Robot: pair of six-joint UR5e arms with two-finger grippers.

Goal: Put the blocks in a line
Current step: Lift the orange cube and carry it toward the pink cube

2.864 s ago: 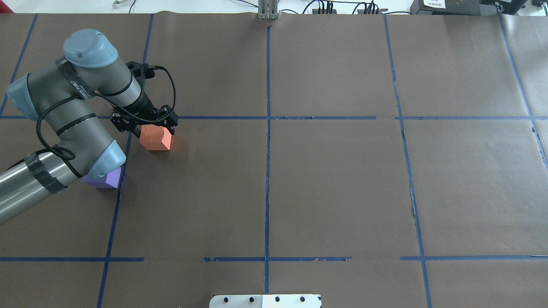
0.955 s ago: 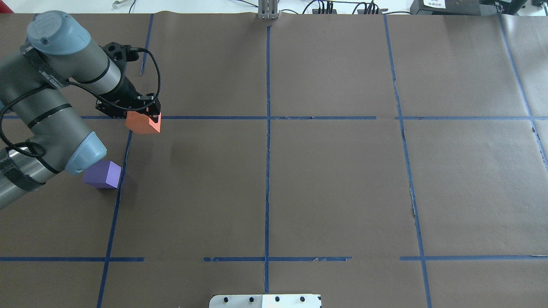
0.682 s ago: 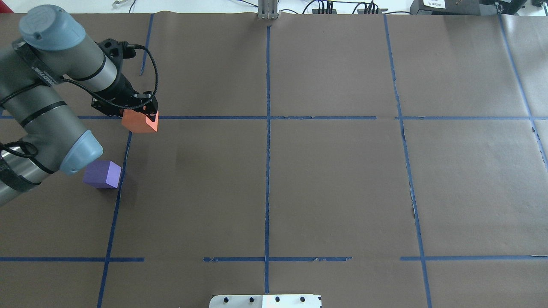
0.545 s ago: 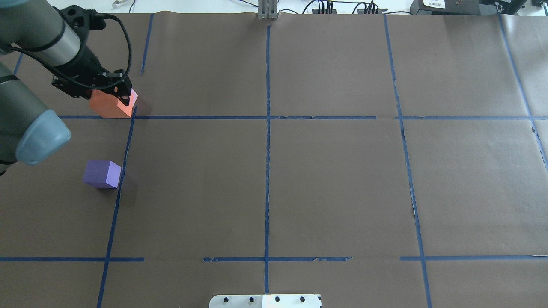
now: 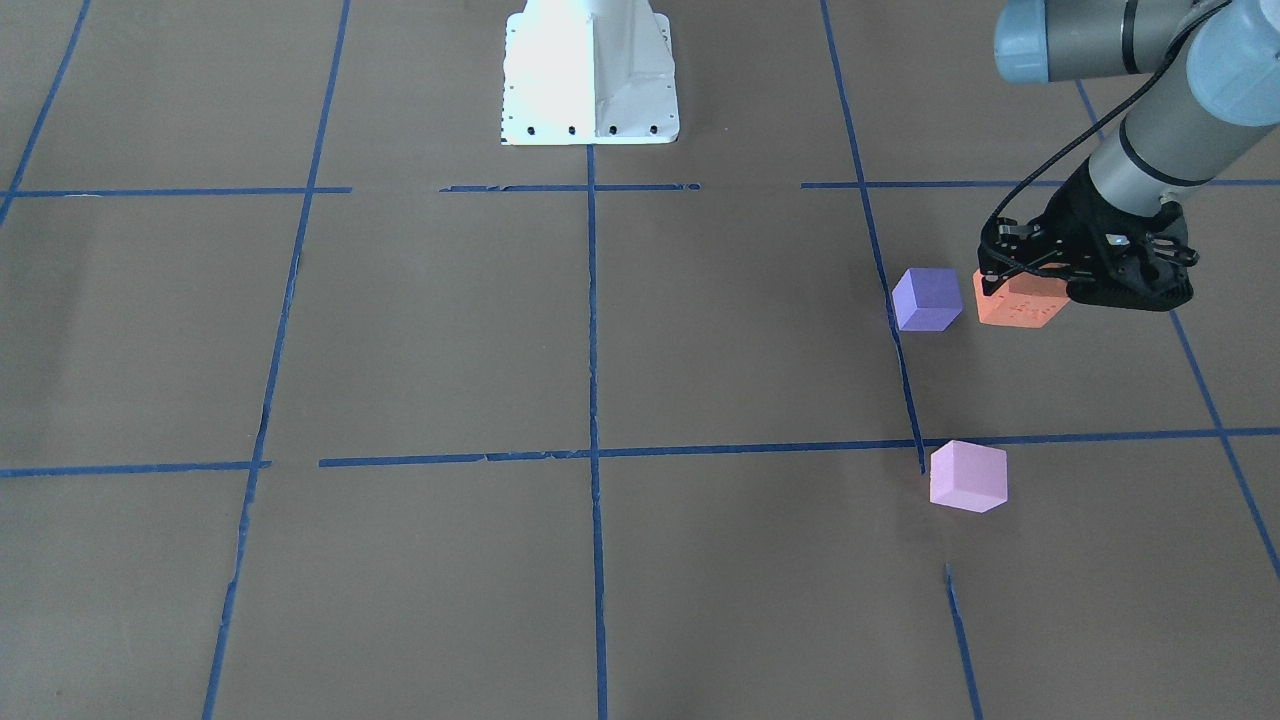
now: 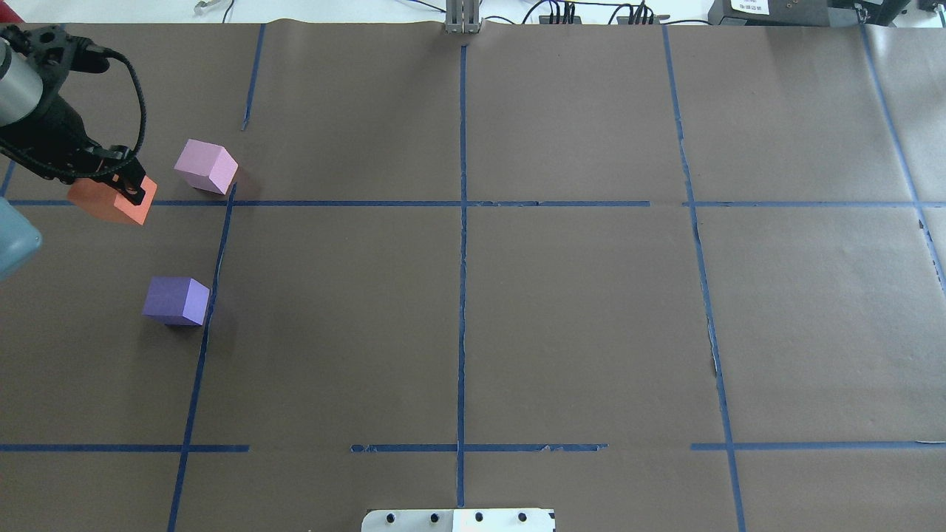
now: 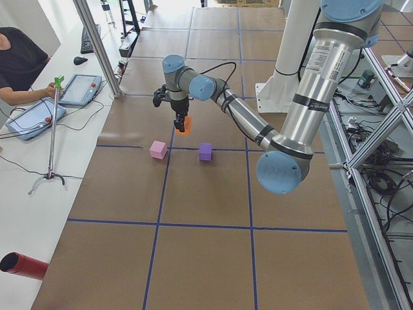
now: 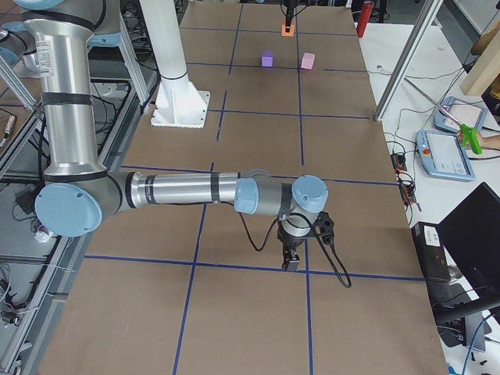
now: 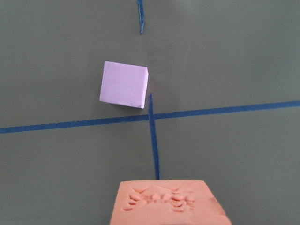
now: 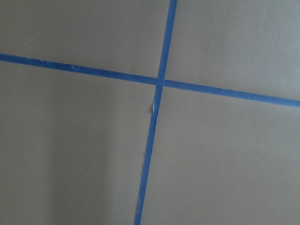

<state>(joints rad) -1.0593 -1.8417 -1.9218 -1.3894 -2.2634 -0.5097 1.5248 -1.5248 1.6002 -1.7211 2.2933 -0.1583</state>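
Note:
Next, my left gripper lets go of the orange block on the table (image 5: 951,390) (image 9: 133,151) between the purple block and the pink block.
My left gripper (image 6: 111,193) is shut on the orange block (image 6: 103,205) and holds it above the table at the far left of the overhead view. The pale pink block (image 6: 206,167) lies to its right near a tape crossing. The blue-purple block (image 6: 176,301) lies nearer the robot. In the front view the orange block (image 5: 1015,305) shows beside the purple block (image 5: 927,299), with the pink block (image 5: 967,476) apart. The left wrist view shows the orange block (image 9: 166,204) and the pink block (image 9: 123,85). My right gripper (image 8: 291,262) shows only in the right view; I cannot tell its state.
The brown paper table carries a blue tape grid (image 6: 461,222). The white robot base (image 5: 590,70) stands at the robot's edge. A metal post (image 7: 97,45), tablets and a seated operator (image 7: 19,61) are beyond the far edge. A red cylinder (image 7: 22,266) lies off the table.
My left gripper lifted the orange block and carried it left and away from the robot. This uncovered the pink block. The purple block has not moved.

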